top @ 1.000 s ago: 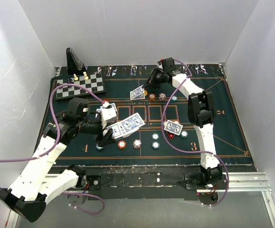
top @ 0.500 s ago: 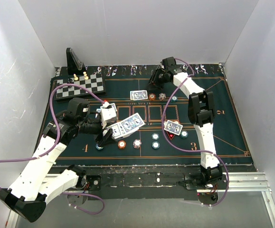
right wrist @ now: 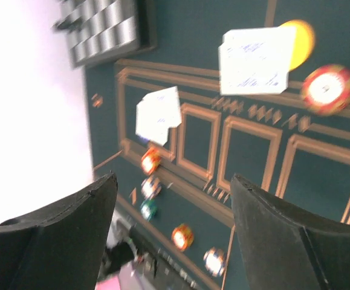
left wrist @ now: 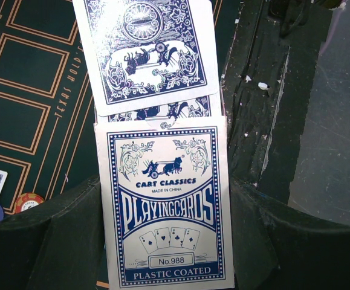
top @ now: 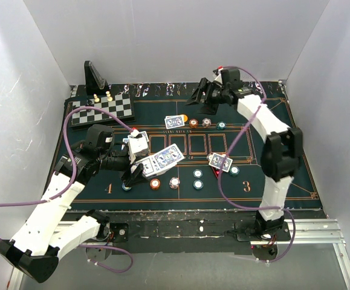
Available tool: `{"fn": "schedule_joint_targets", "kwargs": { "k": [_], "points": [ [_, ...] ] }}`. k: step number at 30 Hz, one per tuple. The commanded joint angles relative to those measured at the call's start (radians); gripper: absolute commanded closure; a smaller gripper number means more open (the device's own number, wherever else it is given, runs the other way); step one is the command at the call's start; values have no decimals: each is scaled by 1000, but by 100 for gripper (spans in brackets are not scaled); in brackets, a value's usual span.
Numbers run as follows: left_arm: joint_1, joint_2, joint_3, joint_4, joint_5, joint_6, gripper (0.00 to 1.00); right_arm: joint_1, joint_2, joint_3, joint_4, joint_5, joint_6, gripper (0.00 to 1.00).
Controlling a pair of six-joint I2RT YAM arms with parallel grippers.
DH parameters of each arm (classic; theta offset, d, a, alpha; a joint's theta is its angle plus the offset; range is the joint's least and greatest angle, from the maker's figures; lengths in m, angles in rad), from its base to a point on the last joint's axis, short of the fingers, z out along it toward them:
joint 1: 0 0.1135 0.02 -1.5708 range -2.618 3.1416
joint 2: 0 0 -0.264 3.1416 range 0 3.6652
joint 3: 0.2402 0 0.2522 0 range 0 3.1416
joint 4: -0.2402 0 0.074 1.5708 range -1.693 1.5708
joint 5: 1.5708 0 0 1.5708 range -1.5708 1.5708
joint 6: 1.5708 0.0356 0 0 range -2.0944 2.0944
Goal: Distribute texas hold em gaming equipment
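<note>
I need to grip the loose end (top: 179, 153) of the top blue-backed card with my right gripper, as that end sticks out farthest from the playing card box.
My left gripper (top: 143, 164) (left wrist: 165, 241) is shut on a white-and-blue playing card box (left wrist: 165, 205) (top: 153, 162), with blue-backed cards (left wrist: 147, 54) (top: 171, 154) sticking out of its far end. My right gripper (top: 199, 98) (right wrist: 171, 235) hangs open and empty above the mat's far middle. Below it lie dealt cards (top: 175, 122) (right wrist: 253, 60) half over a yellow disc (top: 185, 118) (right wrist: 301, 36). Beside them sit an orange chip (top: 193, 122), a whitish chip (top: 206, 122) and a teal chip (top: 221, 125). More cards (top: 221, 162) lie by a red triangle marker (top: 216, 172).
A chessboard (top: 102, 110) with pawns and a black angled stand (top: 94, 77) occupy the far left corner. Several chips lie along the near row, among them an orange one (top: 155, 183) and a whitish one (top: 174, 181). White walls close in three sides of the green mat (top: 283, 175).
My right gripper has opened and let go of a card, which now lies flat by the yellow disc. It has lifted and drawn back to the right. The left arm has not moved.
</note>
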Motion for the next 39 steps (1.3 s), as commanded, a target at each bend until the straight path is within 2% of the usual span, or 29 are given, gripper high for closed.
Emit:
{"fn": "schedule_joint_targets", "kwargs": {
  "k": [1,6,10,17,26,28,36,39],
  "points": [
    [5,-14,22,19,17,11,97,24,-313,-239,213,-220,71,16],
    [5,-5,32,8,22,17,97,59,-568,-483,319,-354,179,14],
    [5,-5,35,4,20,16,97,113,-673,-543,271,-373,155,13],
    [5,-10,37,-1,16,16,97,246,-696,-552,121,-328,61,11],
    [5,-10,37,7,17,13,97,331,-694,-609,156,-314,104,10],
    [5,-6,39,8,17,14,97,334,-697,-623,171,-313,120,16],
    [5,-11,35,5,17,13,97,332,-702,-632,191,-310,148,59],
    [5,-14,32,4,16,13,97,334,-708,-626,191,-308,153,64]
  ]
}}
